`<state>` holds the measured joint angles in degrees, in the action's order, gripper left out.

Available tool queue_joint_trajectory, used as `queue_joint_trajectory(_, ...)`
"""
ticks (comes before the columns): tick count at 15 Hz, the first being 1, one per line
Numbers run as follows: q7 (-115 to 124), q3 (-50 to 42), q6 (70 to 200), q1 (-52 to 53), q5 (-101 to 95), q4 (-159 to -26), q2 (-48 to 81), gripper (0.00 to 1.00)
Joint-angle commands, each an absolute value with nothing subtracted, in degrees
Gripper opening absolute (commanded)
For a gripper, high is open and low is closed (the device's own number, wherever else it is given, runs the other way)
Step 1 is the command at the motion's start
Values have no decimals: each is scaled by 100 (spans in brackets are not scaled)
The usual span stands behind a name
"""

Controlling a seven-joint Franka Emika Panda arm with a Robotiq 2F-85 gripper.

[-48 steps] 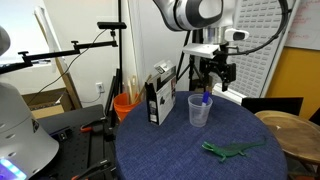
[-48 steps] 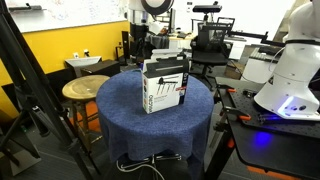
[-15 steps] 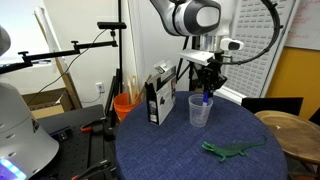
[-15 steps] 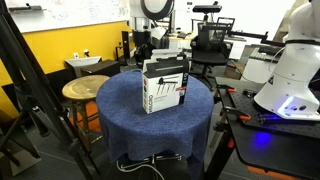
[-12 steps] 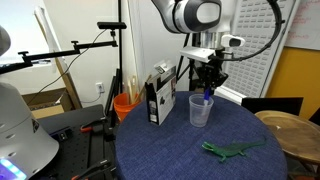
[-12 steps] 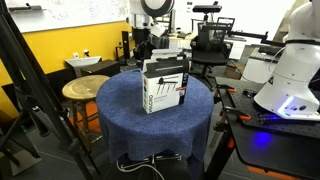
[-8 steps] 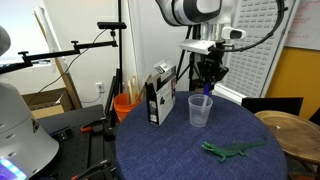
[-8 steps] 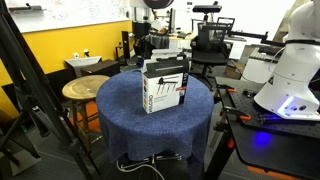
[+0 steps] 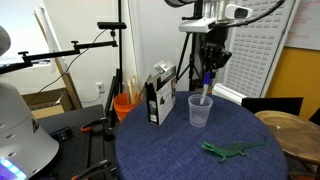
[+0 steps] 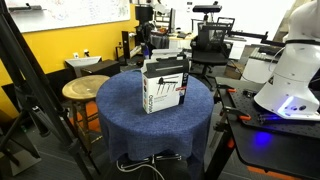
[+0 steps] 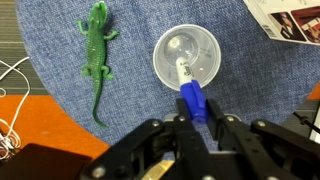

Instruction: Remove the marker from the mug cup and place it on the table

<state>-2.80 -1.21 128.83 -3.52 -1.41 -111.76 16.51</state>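
Note:
The robot's gripper will release the marker, now held above the cup's mouth, on the table (image 9: 196,136) (image 11: 140,14) between the mug cup and the head of the green toy lizard.
The clear plastic mug cup (image 9: 200,110) stands upright on the dark blue table (image 9: 180,150). My gripper (image 9: 209,62) hangs straight above it, shut on the marker (image 9: 205,80) at its blue cap end. The marker's white barrel points down, with its tip at about the cup's rim. In the wrist view the blue cap (image 11: 193,100) sits clamped in my gripper (image 11: 196,106), and the white barrel (image 11: 184,72) shows over the open mouth of the cup (image 11: 170,45). In an exterior view a box (image 10: 165,85) hides the cup but not the marker's blue cap.
A black-and-white box (image 9: 158,95) stands upright just beside the cup. A green toy lizard (image 9: 232,149) (image 11: 96,50) lies on the cloth nearer the table's edge. An orange bucket (image 9: 125,105) sits on the floor beyond the table. A small round wooden stool (image 9: 290,125) (image 10: 80,90) stands close by.
My gripper has risen straight up with the marker in it. The marker stood deep in the cup a second ago; now only its tip is near the rim.

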Motion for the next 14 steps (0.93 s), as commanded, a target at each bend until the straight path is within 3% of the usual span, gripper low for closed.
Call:
queue_joint_trajectory(1,-120,-264,12640,-386,-111,-11077,1360,6)
queue_joint_trajectory(14,-50,-746,12839,-723,-256,-10848,1966,6)
